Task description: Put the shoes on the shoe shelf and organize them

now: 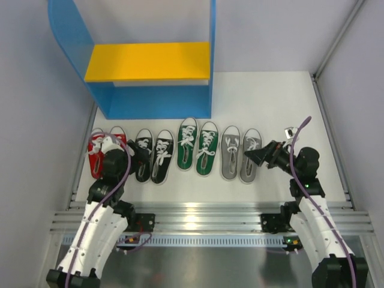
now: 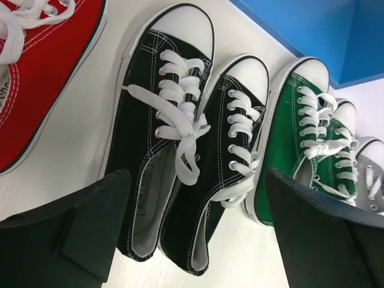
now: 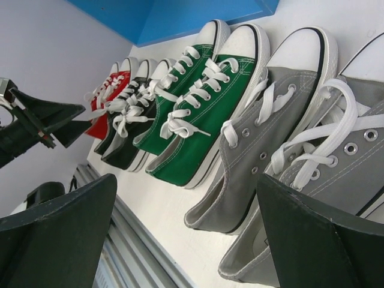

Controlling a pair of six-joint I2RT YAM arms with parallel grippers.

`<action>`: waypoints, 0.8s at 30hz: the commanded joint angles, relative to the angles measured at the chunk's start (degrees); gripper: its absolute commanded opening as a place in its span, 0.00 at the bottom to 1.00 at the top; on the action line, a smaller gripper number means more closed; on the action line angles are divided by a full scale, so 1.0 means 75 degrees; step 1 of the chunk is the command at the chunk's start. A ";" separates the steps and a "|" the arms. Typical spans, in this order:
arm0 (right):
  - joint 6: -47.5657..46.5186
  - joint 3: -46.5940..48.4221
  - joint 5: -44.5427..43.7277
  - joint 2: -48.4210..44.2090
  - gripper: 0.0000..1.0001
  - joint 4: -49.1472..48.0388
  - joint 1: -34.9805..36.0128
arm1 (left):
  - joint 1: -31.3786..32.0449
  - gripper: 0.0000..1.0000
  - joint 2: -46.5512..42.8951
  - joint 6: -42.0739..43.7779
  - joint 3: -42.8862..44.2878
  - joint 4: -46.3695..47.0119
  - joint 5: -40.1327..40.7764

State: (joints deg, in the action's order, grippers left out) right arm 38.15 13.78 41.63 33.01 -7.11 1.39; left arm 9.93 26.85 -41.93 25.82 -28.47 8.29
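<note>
The robot's left gripper should close on the lace knot [image 1: 145, 150] [image 2: 185, 131] of the black shoe that is nearest the red pair.
Four pairs of sneakers stand in a row on the white table, toes toward the blue shoe shelf [image 1: 150, 102] with its yellow upper board [image 1: 150, 60]: red [image 1: 93, 157], black [image 1: 162, 157], green [image 1: 198, 149], grey [image 1: 230, 153]. My left gripper [image 1: 139, 154] is open, low over the heels of the black pair [image 2: 180, 150], its fingers to either side of them and holding nothing. My right gripper [image 1: 255, 155] is open over the heels of the grey pair [image 3: 270, 144] and is empty. The shelf holds no shoes.
An aluminium rail [image 1: 198, 216] runs along the near table edge behind the shoes' heels. Pale walls close in on the left and right. The shelf's tall blue side panels [image 1: 69, 36] rise at the far left. The red shoe [image 2: 42, 78] and green shoe [image 2: 294, 138] flank the black pair.
</note>
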 commanded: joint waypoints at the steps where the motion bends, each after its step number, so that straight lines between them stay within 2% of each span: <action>1: 0.0116 -0.0033 0.0087 -0.0043 0.99 -0.0762 0.0061 | 0.0944 0.98 0.0122 -0.0057 0.0213 0.0104 0.1657; 2: 0.0139 -0.0044 0.0110 -0.0031 1.00 -0.0786 0.0073 | 0.1181 0.98 0.0251 -0.0069 0.0271 0.0128 0.2217; 5: 0.0175 -0.0044 0.0110 0.0016 0.99 -0.0856 0.0061 | 0.1932 0.98 0.1058 -0.0081 0.0622 0.0105 0.2982; 9: 0.0035 -0.0009 0.0122 -0.0019 0.99 -0.0693 0.0073 | 0.2752 0.98 0.2661 0.0187 0.1359 0.0069 0.4502; 12: -0.0211 0.0084 0.0063 -0.0077 0.99 -0.0319 0.0073 | 0.3199 0.99 0.3250 0.0445 0.1688 0.0046 0.5068; 18: -0.0388 0.0096 0.0016 -0.0090 0.99 -0.0153 0.0073 | 0.3211 0.99 0.3346 0.0786 0.1679 0.0081 0.5351; 22: -0.0353 0.0003 0.0063 0.0121 0.99 -0.0433 0.0073 | 0.3211 0.99 0.3205 0.0985 0.1280 0.0361 0.5211; 24: -0.0259 -0.0056 0.0121 0.0250 0.99 -0.0563 0.0061 | 0.3199 0.98 0.3193 0.1370 0.0954 0.0782 0.4743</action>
State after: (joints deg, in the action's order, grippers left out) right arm 36.64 13.47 41.69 33.89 -7.73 1.39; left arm 33.85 51.68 -35.66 35.48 -27.27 44.82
